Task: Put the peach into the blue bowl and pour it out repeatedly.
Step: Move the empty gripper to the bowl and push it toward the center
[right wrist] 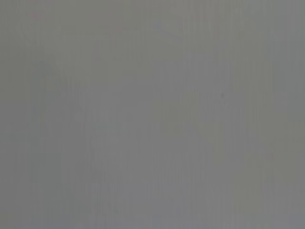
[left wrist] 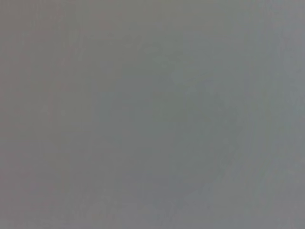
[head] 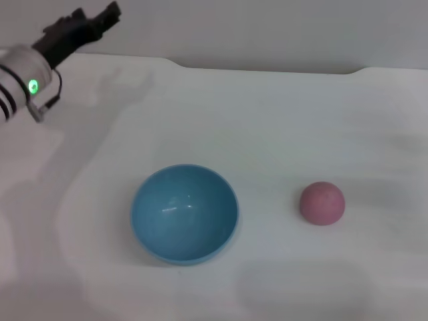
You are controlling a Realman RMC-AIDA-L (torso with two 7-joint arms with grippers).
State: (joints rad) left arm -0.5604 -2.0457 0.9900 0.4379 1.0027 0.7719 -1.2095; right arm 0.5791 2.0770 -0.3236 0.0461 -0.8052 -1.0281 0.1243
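Observation:
The robot's left gripper will next grab the rim of the blue bowl [head: 142,192], on the side of the bowl that is away from the peach.
The blue bowl [head: 184,214] stands upright and empty on the white table, a little left of the middle in the head view. The peach [head: 322,202], a small matte pink-red ball, lies on the table to the right of the bowl, well apart from it. My left gripper [head: 100,19] is raised at the far back left, far from both bowl and peach, and holds nothing. My right gripper is out of view. Both wrist views show only plain grey.
The white table [head: 267,120] has a back edge along the top of the head view with a grey wall behind it. My left arm's wrist with a green light [head: 32,85] hangs over the table's back left corner.

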